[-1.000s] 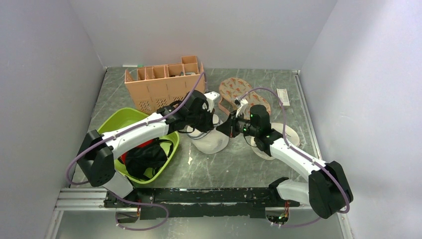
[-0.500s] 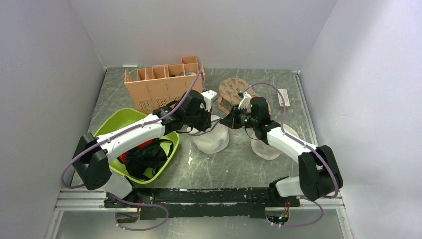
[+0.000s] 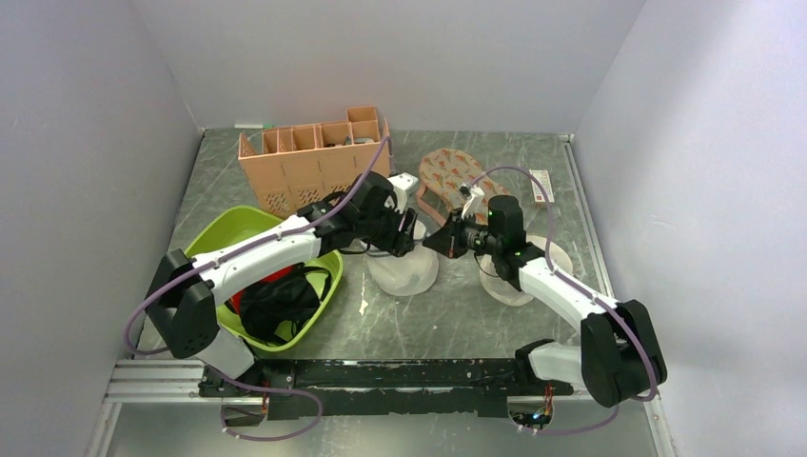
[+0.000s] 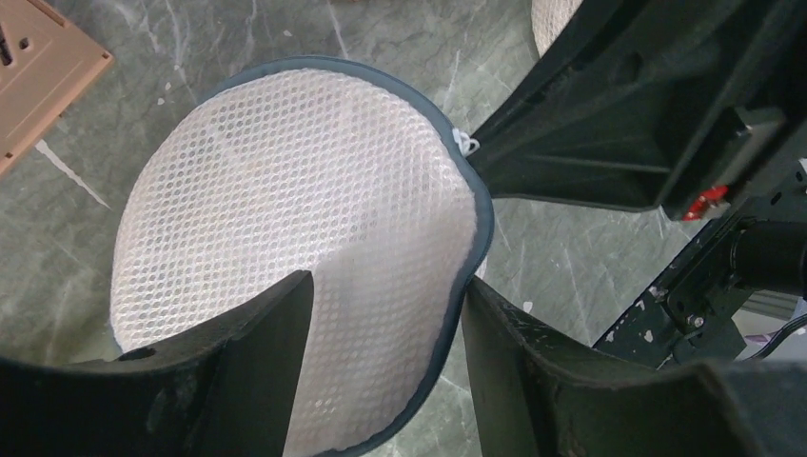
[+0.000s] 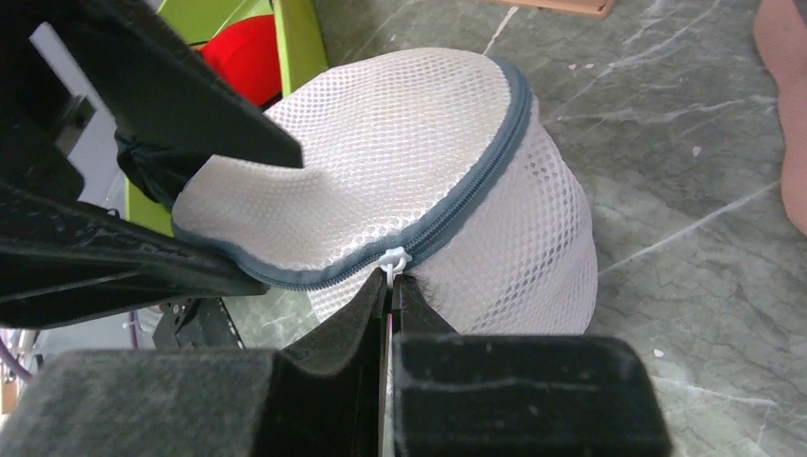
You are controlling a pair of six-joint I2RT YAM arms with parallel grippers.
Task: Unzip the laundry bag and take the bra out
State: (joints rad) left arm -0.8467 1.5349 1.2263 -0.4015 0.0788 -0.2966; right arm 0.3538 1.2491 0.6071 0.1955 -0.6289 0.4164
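The lid's grey-edged rim runs loose in my left gripper, which should pinch the lid's rim [image 4: 483,214] near the zip pull before my right gripper pulls.
The laundry bag [image 3: 404,269] is a white round mesh drum with a grey zip, standing mid-table. My right gripper [image 3: 435,242] is shut on its small white zip pull [image 5: 394,259] at the bag's near rim, with the gripper's tips [image 5: 390,282] pinched together. The left gripper [image 4: 385,371] hangs open over the bag, and the lid's grey-edged rim [image 4: 476,238] runs loose between its fingers. Left of the pull the lid [image 5: 314,181] stands lifted off the wall. The bra is hidden.
A green basin [image 3: 214,238] with red and black garments sits at the left. A peach slotted crate [image 3: 314,162] stands behind it. A patterned flat item [image 3: 447,171] lies at the back. A cream mesh bag [image 3: 547,257] sits under my right arm.
My left gripper has opened and let go of the lid's rim. The right arm has shifted a little while keeping hold of the zip pull.
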